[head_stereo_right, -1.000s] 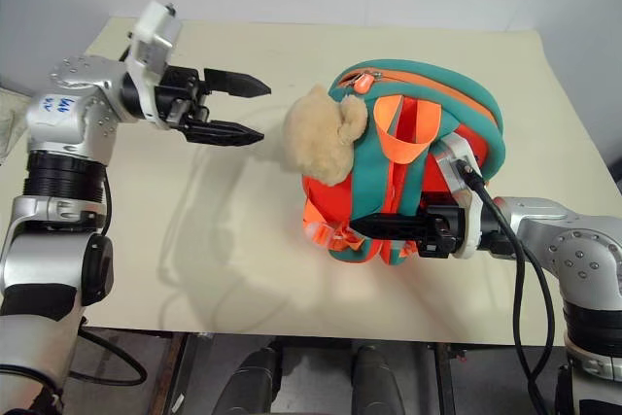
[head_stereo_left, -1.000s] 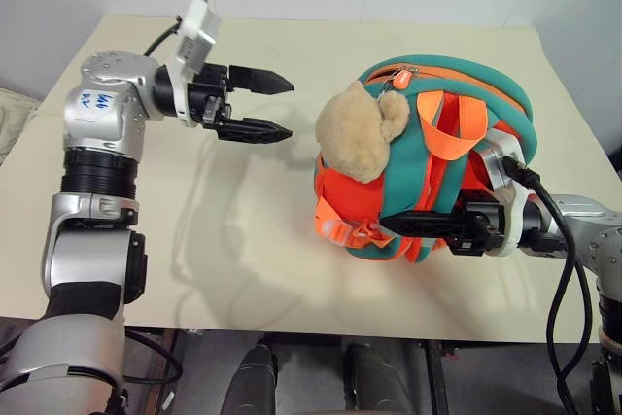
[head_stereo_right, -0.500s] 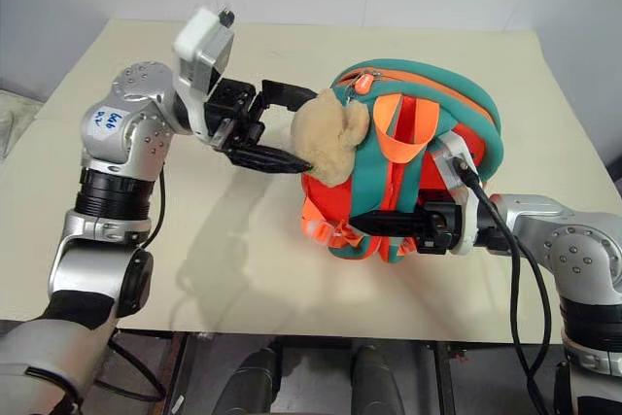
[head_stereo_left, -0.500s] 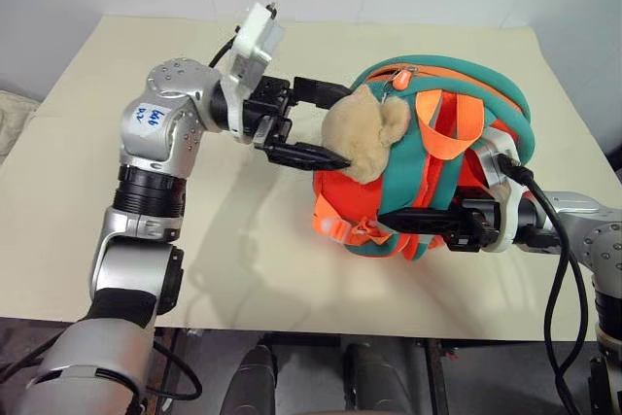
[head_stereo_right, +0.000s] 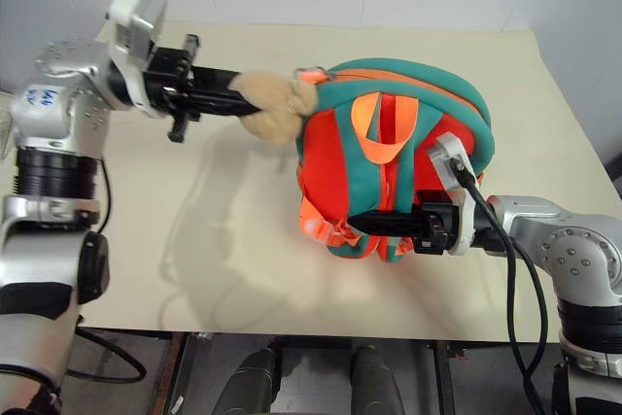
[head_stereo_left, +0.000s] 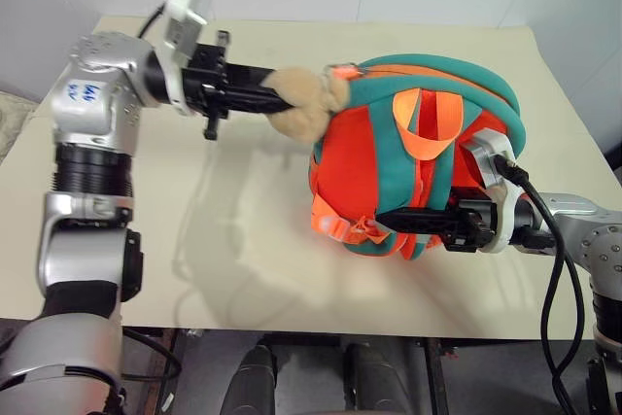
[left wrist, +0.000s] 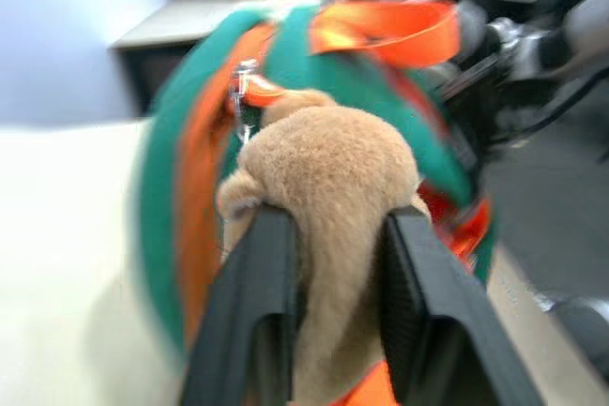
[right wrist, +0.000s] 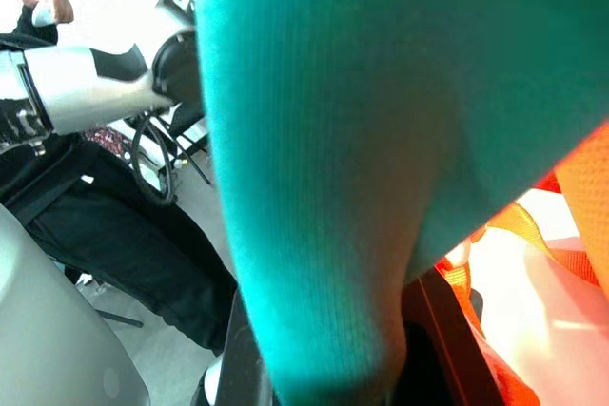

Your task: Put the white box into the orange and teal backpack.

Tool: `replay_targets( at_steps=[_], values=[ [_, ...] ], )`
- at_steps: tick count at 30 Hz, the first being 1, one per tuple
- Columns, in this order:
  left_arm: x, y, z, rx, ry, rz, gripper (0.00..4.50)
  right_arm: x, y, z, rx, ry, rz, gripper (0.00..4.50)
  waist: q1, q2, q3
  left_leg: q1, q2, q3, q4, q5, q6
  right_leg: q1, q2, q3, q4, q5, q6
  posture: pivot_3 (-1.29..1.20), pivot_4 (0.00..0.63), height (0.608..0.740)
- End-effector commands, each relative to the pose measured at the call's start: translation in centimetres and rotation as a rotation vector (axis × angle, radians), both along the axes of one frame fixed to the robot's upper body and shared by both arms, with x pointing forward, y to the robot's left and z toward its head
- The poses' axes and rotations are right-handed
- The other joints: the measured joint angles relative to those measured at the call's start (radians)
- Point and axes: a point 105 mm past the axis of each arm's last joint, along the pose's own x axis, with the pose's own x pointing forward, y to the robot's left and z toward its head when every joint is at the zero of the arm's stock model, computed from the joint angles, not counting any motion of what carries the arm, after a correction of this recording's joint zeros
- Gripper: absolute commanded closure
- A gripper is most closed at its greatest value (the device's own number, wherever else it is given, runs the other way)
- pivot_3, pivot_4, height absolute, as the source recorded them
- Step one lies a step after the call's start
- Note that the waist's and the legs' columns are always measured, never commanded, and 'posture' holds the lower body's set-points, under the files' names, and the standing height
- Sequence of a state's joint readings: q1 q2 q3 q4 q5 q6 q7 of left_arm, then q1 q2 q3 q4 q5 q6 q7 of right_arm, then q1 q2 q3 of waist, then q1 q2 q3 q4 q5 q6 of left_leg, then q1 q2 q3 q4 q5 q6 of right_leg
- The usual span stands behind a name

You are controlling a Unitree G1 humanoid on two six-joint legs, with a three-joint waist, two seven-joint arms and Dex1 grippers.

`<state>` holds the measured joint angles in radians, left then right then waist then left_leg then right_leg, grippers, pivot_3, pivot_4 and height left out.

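Note:
Next, my left gripper lets go of the tan plush toy low point(head_stereo_left: 293, 180) next to the backpack, by the backpack's orange buckle strap.
The orange and teal backpack point(head_stereo_left: 418, 143) stands on the table, right of centre. Its tan plush toy point(head_stereo_left: 301, 104) is stretched out to the left of the bag. My left gripper point(head_stereo_left: 277, 99) is shut on that toy, and the left wrist view shows both black fingers point(left wrist: 257, 311) pressing into the plush toy point(left wrist: 333, 168). At the bag's near side my right gripper point(head_stereo_left: 389, 221) is shut on a teal strap point(right wrist: 362, 140) of the backpack. The white box is out of view.
The cream table point(head_stereo_left: 243, 240) has bare surface to the left of and in front of the bag. Its front edge runs just below my right arm. A black cable point(head_stereo_left: 564, 269) loops off my right wrist.
My left gripper reached in from the left with open jaws, shut on the plush toy and drew it out to the left. The right gripper kept its hold and place.

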<state>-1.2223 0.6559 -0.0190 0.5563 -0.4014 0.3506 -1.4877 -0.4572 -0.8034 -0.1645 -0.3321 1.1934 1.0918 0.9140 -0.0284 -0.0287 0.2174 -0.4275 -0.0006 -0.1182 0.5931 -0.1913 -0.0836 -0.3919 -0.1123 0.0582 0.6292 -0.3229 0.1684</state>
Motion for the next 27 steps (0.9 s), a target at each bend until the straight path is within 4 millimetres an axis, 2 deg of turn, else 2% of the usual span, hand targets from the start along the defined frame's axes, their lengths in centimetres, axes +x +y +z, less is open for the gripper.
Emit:
replay_targets(
  at_steps=[1, 3, 6, 10, 12, 16, 19, 23, 27],
  values=[
    [1.8, 2.2, 0.0, 0.004, -0.027, 0.131, 3.72, -0.6, 0.2, 1.0, 0.033, -0.047, 0.015, 4.25, 0.001, 0.0, 0.0, 0.0, 0.0, 0.0, 0.0, 0.0, 0.0, 0.0, 0.0, 0.0, 0.0, 0.0, 0.0, 0.0, 0.15, 0.74],
    [2.8, 2.9, -1.7, 0.025, -0.006, 0.181, 3.72, -0.6, 0.3, 1.0, 0.038, -0.047, 0.012, 4.25, 0.0, 0.0, 0.0, 0.0, 0.0, 0.0, 0.0, 0.0, 0.0, 0.0, 0.0, 0.0, 0.0, 0.0, 0.0, 0.0, 0.15, 0.74],
    [4.1, 3.3, -5.5, 0.033, 0.066, 0.238, 3.72, -0.7, 0.4, 1.0, 0.049, -0.049, 0.008, 4.25, 0.0, 0.0, 0.0, 0.0, 0.0, 0.0, -0.001, 0.0, 0.0, 0.0, 0.0, 0.0, 0.0, 0.0, 0.0, 0.0, 0.15, 0.74],
    [3.6, 2.7, -11.7, 0.128, 0.122, 0.197, 3.72, -0.6, 0.7, 1.1, 0.072, -0.053, -0.008, 4.25, -0.002, 0.0, 0.0, 0.001, 0.0, 0.0, 0.0, 0.0, 0.0, 0.0, 0.0, 0.0, 0.001, 0.0, 0.0, 0.0, 0.15, 0.74],
    [3.2, 2.1, -13.1, 0.114, 0.135, 0.176, 3.72, -0.4, 0.7, 1.2, 0.098, -0.049, -0.025, 4.25, 0.0, 0.0, 0.0, 0.001, 0.0, 0.0, 0.0, 0.0, 0.0, -0.001, 0.0, 0.0, 0.002, 0.0, 0.0, 0.0, 0.15, 0.74],
    [3.5, 0.7, -13.3, 0.051, 0.095, 0.182, 3.72, 0.0, 0.8, 1.6, 0.141, -0.056, -0.057, 4.25, 0.003, -0.001, 0.0, 0.0, 0.0, 0.0, 0.001, 0.001, 0.0, -0.001, 0.0, 0.0, 0.005, 0.0, -0.001, 0.0, 0.15, 0.74],
    [3.0, -0.3, -13.0, 0.007, 0.075, 0.148, 3.72, 0.2, 1.3, 1.2, 0.15, -0.072, -0.073, 4.25, 0.003, -0.001, 0.0, 0.001, 0.0, 0.0, 0.002, 0.001, 0.0, 0.0, 0.0, 0.0, 0.006, 0.001, -0.001, 0.0, 0.15, 0.74],
    [1.5, -0.3, -11.8, -0.041, 0.066, 0.107, 3.72, 1.0, 1.6, 0.4, 0.033, -0.222, -0.138, 4.25, -0.002, -0.001, 0.0, 0.001, 0.0, 0.0, 0.001, 0.001, 0.0, -0.001, 0.0, 0.001, 0.007, 0.001, -0.001, 0.0, 0.15, 0.74],
    [0.2, 1.0, -9.9, -0.084, 0.05, 0.128, 2.59, 0.3, 0.2, 1.3, -0.024, -0.312, -0.123, 3.1, 0.001, 0.0, 0.0, 0.001, 0.0, 0.0, 0.001, 0.001, 0.0, -0.001, 0.0, 0.001, 0.007, 0.0, -0.001, 0.0, 0.15, 0.74]
  ],
)
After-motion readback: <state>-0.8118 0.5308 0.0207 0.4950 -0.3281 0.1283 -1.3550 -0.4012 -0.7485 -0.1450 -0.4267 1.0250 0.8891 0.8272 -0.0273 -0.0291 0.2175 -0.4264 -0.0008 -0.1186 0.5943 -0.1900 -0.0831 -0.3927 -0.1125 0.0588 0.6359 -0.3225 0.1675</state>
